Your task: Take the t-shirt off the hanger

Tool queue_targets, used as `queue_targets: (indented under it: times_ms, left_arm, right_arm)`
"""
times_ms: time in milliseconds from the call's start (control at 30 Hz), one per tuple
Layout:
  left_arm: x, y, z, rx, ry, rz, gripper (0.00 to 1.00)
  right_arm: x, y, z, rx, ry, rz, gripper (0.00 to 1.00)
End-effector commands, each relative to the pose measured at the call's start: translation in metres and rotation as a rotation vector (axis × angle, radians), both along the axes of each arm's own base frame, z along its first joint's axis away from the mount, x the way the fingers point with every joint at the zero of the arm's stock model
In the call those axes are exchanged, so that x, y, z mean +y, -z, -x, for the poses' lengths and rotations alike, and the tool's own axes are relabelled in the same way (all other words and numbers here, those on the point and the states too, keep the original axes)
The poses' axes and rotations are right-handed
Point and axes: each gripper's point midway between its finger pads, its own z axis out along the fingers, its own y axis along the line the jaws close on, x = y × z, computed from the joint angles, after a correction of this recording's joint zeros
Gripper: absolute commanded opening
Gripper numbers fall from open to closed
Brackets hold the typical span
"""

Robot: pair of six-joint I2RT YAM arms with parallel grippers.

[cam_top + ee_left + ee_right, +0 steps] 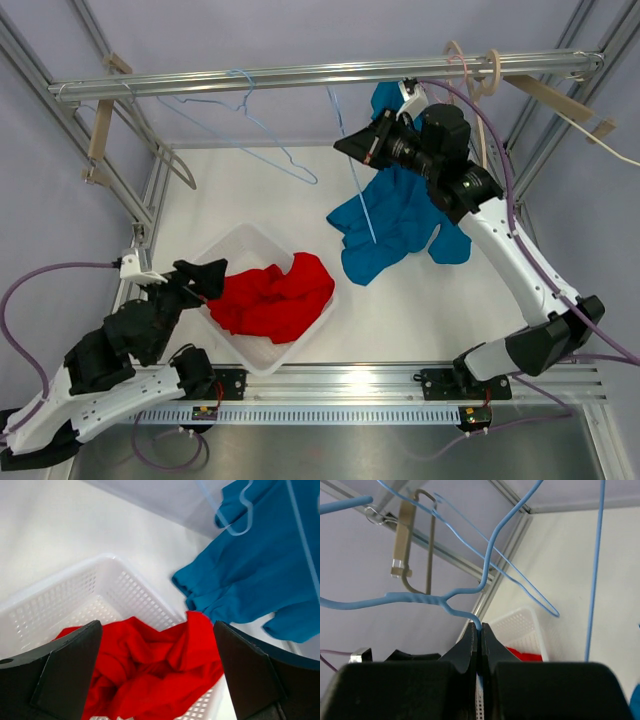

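Note:
The robot's right gripper should leave the blue wire hanger hanging under the metal rail, beside the other blue wire hanger [310,145].
A blue t-shirt [395,220] lies below my right gripper [350,148], its lower part bunched on the white table. A thin blue wire hanger [355,190] crosses it. In the right wrist view that gripper [479,632] is shut on the hanger's wire [420,599] just under the twisted neck. The shirt is off the hanger. My left gripper [205,275] hovers over a white basket [240,240], wide open, fingers [70,670] either side of a crumpled red t-shirt [150,655] lying in the basket and not touching it.
A metal rail [300,75] spans the back, carrying a second blue wire hanger [265,135] and wooden hangers [480,70] at the right. Another wooden hanger [100,130] hangs on the left frame post. The basket's rim [100,585] lies close to the blue shirt's hem [255,575].

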Motion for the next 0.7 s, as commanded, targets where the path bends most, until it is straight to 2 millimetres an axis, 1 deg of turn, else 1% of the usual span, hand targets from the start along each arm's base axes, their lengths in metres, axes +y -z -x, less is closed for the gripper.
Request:
queue_targets:
  times_ms: [0,67,100,133,167,233,267,300,333,367,400,533,567,633,667]
  left_arm:
    - [0.003,-0.046,0.010,-0.092,0.076,0.046,0.99]
    - [-0.001,-0.056,0.014,-0.121,0.136,-0.003,0.99]
    - [-0.009,-0.056,0.016,-0.121,0.182,-0.027,0.99]
    - [-0.011,-0.055,0.017,-0.128,0.204,-0.062,0.99]
    - [-0.014,-0.053,0.017,-0.128,0.218,-0.081,0.99]
    - [-0.019,-0.044,0.017,-0.125,0.245,-0.112,0.99]
    - [-0.021,-0.040,0.017,-0.127,0.252,-0.121,0.99]
    - [-0.026,-0.032,0.016,-0.124,0.265,-0.129,0.99]
    - [-0.026,-0.031,0.018,-0.137,0.273,-0.117,0.99]
    - [-0.028,-0.031,0.019,-0.144,0.287,-0.111,0.99]
    - [-0.031,-0.033,0.021,-0.150,0.305,-0.103,0.99]
    - [-0.029,-0.033,0.021,-0.158,0.302,-0.116,0.99]
    - [-0.029,-0.034,0.020,-0.159,0.301,-0.114,0.99]
    - [-0.029,-0.033,0.020,-0.157,0.302,-0.119,0.99]
    - [-0.030,-0.033,0.020,-0.157,0.302,-0.122,0.99]
  right_arm:
    - [0.016,-0.056,-0.006,-0.123,0.009,-0.114,0.00]
    - [0.024,-0.060,-0.017,-0.131,0.031,-0.119,0.00]
    - [0.026,-0.058,-0.024,-0.126,0.045,-0.116,0.00]
    - [0.024,-0.057,-0.032,-0.119,0.078,-0.117,0.00]
    - [0.028,-0.055,-0.043,-0.115,0.096,-0.113,0.00]
    - [0.031,-0.050,-0.055,-0.101,0.116,-0.103,0.00]
    - [0.036,-0.038,-0.066,-0.075,0.124,-0.089,0.00]
    - [0.038,-0.044,-0.068,-0.082,0.124,-0.097,0.00]
    - [0.040,-0.044,-0.071,-0.083,0.123,-0.100,0.00]
    - [0.044,-0.038,-0.077,-0.069,0.122,-0.097,0.00]
    - [0.045,-0.042,-0.078,-0.076,0.120,-0.102,0.00]
    - [0.053,-0.037,-0.083,-0.063,0.096,-0.118,0.00]
    - [0.056,-0.029,-0.083,-0.042,0.090,-0.119,0.00]
    - [0.059,-0.023,-0.082,-0.034,0.085,-0.114,0.00]
    - [0.061,-0.017,-0.082,-0.023,0.081,-0.106,0.00]
